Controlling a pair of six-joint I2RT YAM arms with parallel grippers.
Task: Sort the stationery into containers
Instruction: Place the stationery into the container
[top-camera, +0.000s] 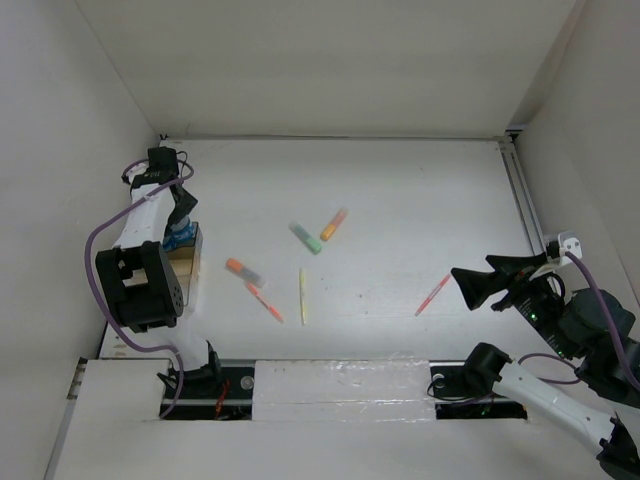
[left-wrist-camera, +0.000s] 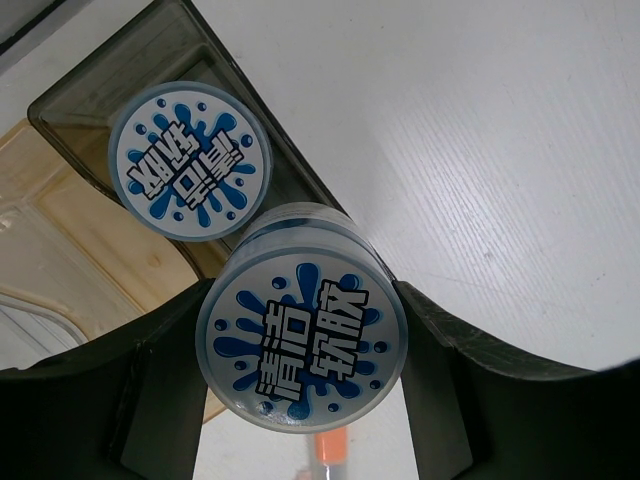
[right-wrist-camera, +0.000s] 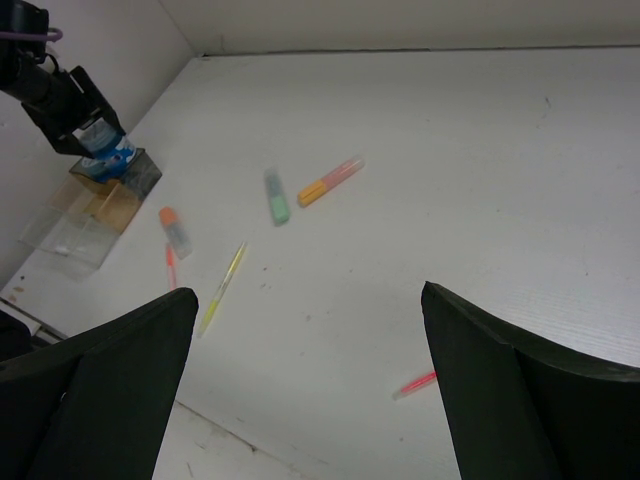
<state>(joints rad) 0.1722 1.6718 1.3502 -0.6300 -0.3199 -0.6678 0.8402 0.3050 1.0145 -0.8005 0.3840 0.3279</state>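
Observation:
I will release the round blue-and-white cylinder from my left gripper in the tray's dark end compartment (top-camera: 182, 235) (left-wrist-camera: 298, 279), beside the other cylinder.
My left gripper (left-wrist-camera: 300, 292) is shut on a round blue-and-white cylinder (left-wrist-camera: 300, 350), with both fingers against its sides. It hangs over the far end of the tan, clear-sided tray (top-camera: 187, 265). A second blue-and-white cylinder (left-wrist-camera: 188, 160) stands in the tray's dark end compartment (left-wrist-camera: 75, 110). On the table lie a green highlighter (top-camera: 305, 237), an orange highlighter (top-camera: 334, 224), an orange-capped highlighter (top-camera: 242, 269), an orange-red pen (top-camera: 265, 301), a yellow pen (top-camera: 302, 296) and a pink pen (top-camera: 433, 294). My right gripper (top-camera: 478, 275) stands open above the table, just right of the pink pen (right-wrist-camera: 415, 384).
White walls close in the table on the left, back and right. The tray (right-wrist-camera: 85, 215) sits against the left wall. A metal rail (top-camera: 522, 195) runs along the right edge. A taped white strip (top-camera: 340, 385) lies at the near edge between the arm bases.

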